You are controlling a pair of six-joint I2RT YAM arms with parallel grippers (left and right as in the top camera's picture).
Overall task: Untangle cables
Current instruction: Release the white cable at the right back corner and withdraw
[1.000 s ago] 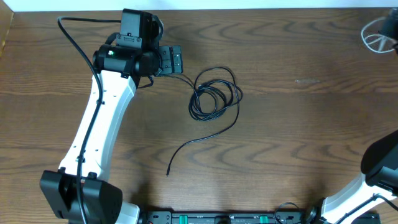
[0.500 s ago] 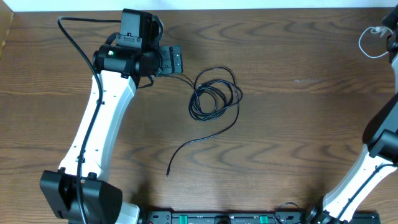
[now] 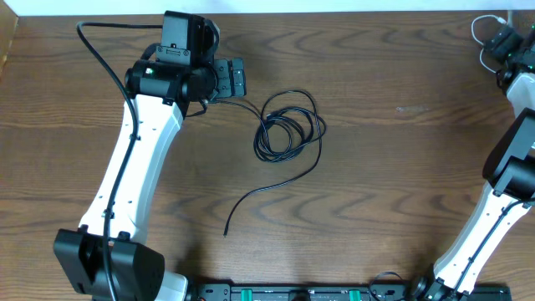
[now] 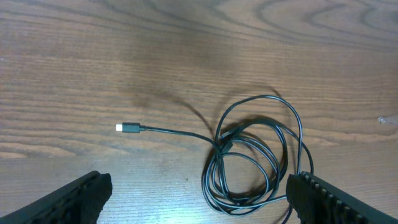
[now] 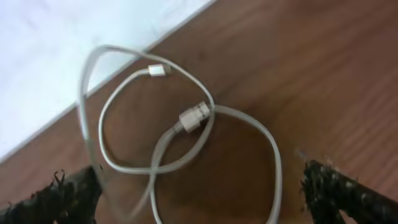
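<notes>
The side of the black cable's coil (image 3: 267, 130) (image 4: 221, 165), where the strand of cable from the far plug runs over the loops, is the place my left gripper should close on.
The black cable (image 3: 288, 125) lies in a loose coil mid-table, and its tail runs down-left to a plug (image 3: 226, 232). In the left wrist view the coil (image 4: 255, 155) lies between and ahead of the fingers, its other plug (image 4: 127, 127) out to the left. My left gripper (image 3: 227, 79) (image 4: 199, 186) is open and holds nothing, just left of the coil. The white cable (image 5: 180, 124) lies in small loops at the far right corner, and part of it shows in the overhead view (image 3: 478, 23). My right gripper (image 3: 501, 42) (image 5: 199, 186) hangs open over those loops.
The table's far edge (image 3: 334, 12) runs just behind the white cable, with a white surface (image 5: 50, 50) beyond it. A thick black wire (image 3: 100, 58) arches along the left arm. The arms' base rail (image 3: 292, 293) lines the near edge.
The right arm swung to the far right corner. Its gripper went from shut to open and let the white cable go. The left arm and the black cable stayed put.
</notes>
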